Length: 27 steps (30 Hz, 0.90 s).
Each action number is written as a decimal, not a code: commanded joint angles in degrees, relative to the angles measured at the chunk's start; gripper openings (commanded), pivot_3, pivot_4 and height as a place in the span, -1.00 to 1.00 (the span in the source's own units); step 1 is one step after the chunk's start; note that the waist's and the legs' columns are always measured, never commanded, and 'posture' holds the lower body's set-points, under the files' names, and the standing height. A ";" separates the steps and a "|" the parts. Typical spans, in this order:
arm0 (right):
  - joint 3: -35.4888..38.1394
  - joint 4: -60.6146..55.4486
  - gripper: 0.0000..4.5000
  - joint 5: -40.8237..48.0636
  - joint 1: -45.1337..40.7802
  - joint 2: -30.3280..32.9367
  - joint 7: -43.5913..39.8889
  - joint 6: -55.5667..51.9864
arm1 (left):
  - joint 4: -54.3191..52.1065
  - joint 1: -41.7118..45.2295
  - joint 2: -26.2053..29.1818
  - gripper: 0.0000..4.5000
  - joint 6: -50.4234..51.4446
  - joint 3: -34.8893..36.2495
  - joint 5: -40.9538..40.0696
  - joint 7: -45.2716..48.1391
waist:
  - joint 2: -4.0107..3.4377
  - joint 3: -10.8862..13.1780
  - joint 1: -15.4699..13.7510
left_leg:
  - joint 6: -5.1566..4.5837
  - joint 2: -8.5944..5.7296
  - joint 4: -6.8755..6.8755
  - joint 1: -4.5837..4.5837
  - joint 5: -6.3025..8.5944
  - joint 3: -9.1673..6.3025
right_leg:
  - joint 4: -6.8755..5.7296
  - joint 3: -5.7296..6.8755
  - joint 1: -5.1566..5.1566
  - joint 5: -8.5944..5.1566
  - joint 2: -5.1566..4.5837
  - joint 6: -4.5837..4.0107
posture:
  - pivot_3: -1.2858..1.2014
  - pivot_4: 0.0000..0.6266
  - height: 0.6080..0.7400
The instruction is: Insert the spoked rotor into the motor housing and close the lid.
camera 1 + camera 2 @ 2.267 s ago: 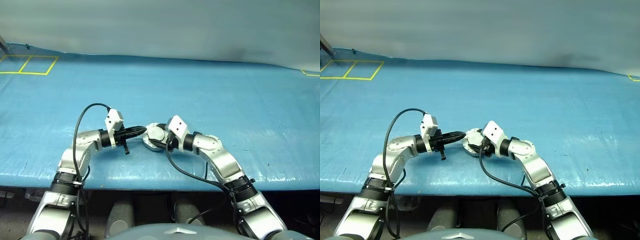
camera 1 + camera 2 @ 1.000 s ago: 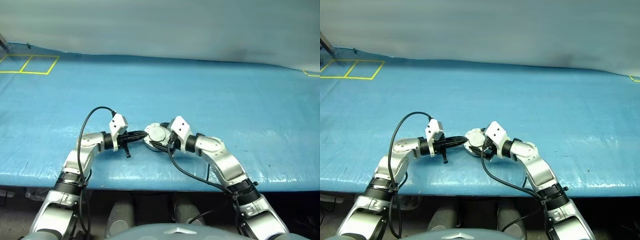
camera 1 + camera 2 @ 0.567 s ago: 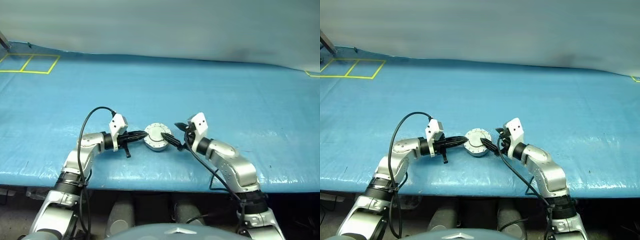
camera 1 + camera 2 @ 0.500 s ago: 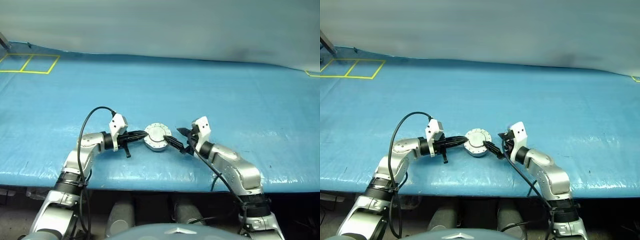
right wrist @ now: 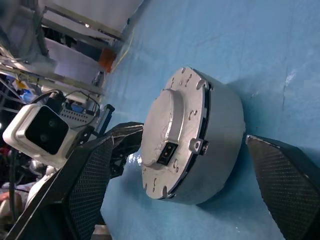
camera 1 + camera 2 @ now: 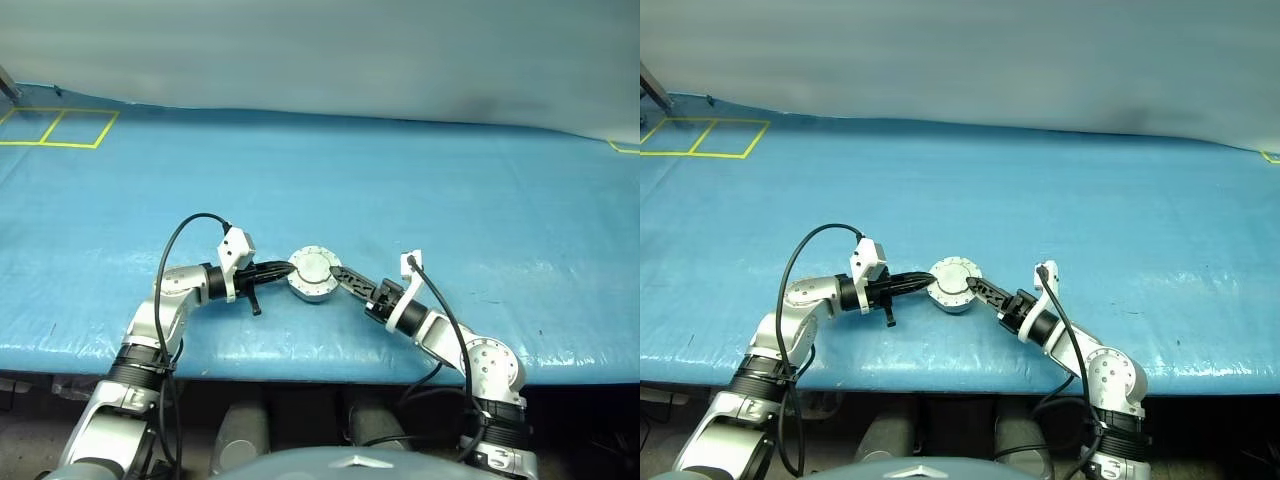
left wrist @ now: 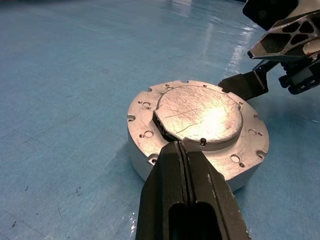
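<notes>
My left gripper is shut beside the motor housing, which lies flat, so my right gripper should pick up the housing by its rim (image 6: 333, 287) and pass it to my left gripper.
The motor housing (image 6: 313, 283) sits on the blue table near its front edge. The lid (image 7: 200, 114) lies flat and closed on it, plain grey face up. The spoked rotor is hidden. My left gripper (image 6: 289, 269) is shut, its tips resting against the lid's edge on the housing's left side (image 7: 182, 146). My right gripper (image 6: 340, 277) is open just off the housing's right side, turned so one finger (image 5: 87, 185) stands above the other (image 5: 285, 180). It holds nothing. The lower fingertip (image 7: 245, 85) is close beside the housing's rim; whether it touches I cannot tell.
The blue table cover (image 6: 450, 190) stretches wide to the back and to both sides. Yellow tape squares (image 6: 60, 128) mark the far left corner. The table's front edge (image 6: 320, 350) runs just behind both arms.
The right gripper let go of the lid and drew back to the right, rolling its wrist and dropping its elbow. The lid now lies flat. The left gripper has stayed where it was.
</notes>
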State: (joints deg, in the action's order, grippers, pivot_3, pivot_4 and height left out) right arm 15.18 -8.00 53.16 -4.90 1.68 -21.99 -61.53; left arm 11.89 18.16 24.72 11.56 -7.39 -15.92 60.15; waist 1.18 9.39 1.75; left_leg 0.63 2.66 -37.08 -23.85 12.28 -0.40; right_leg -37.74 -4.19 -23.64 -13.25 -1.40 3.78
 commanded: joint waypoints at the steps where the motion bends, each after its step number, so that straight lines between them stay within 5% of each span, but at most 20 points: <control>1: 1.46 1.11 0.99 2.96 -0.61 -1.29 2.10 -0.43 | 0.36 -0.41 0.07 -1.00 -0.16 -0.58 0.70 0.03 | 0.00 0.00 0.02 | 0.00 0.00 0.00 -0.01 0.00 0.00 | 0.01 0.00 -0.01 0.00 0.00 0.00 | 0.03 -0.52 1.00; 7: 2.50 4.20 0.99 5.53 -1.69 -3.02 4.32 -0.23 | 0.19 -0.57 0.28 -1.00 -0.27 -0.50 0.76 -0.12 | 0.00 0.00 0.34 | 0.00 0.00 0.00 0.01 0.00 0.00 | 0.01 0.01 0.01 0.00 0.00 0.00 | 0.03 -0.52 1.00; 14: 1.69 5.32 0.15 5.92 -2.09 -2.39 4.92 -0.37 | 0.07 -0.73 0.50 -1.00 -0.55 -0.34 0.83 -0.40 | -0.02 0.00 0.36 | 0.00 0.00 0.02 -0.02 0.00 0.00 | 0.01 0.01 -0.02 0.00 0.00 0.00 | 0.03 -0.52 1.00; 17: 1.66 5.41 0.15 6.16 -2.03 -2.40 5.18 -0.29 | -0.18 -0.99 0.71 -1.00 -0.59 -0.25 0.77 -0.40 | -0.01 0.00 0.38 | 0.00 0.00 0.03 -0.02 0.00 0.00 | 0.03 0.01 -0.02 -0.01 0.00 0.00 | 0.03 -0.52 1.00; 22: 0.60 5.38 -0.46 5.34 -1.88 -1.59 5.53 -0.18 | -0.36 -1.12 0.71 -1.00 -0.55 -0.25 0.73 -0.57 | -0.02 0.00 0.46 | 0.00 0.01 0.03 -0.01 0.00 0.00 | 0.03 0.00 -0.02 -0.01 0.00 0.00 | 0.03 -0.52 1.00; 27: -0.75 5.37 -0.48 4.48 -1.51 -1.07 5.30 0.27 | -0.47 -1.21 0.67 -1.00 -0.50 -0.24 0.67 -0.67 | -0.03 -0.01 0.47 | 0.00 0.01 0.03 -0.01 0.00 0.00 | 0.03 0.00 -0.02 -0.01 0.00 0.00 | 0.03 -0.52 1.00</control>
State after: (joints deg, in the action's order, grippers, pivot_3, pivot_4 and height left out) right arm 16.17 -2.32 58.99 -6.63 0.18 -17.25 -61.33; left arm 11.91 17.03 25.66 10.87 -6.91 -15.78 59.56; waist 1.15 9.38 2.22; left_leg 0.63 2.67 -37.05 -23.86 12.28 -0.41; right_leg -37.71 -4.19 -23.66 -13.26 -1.40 3.78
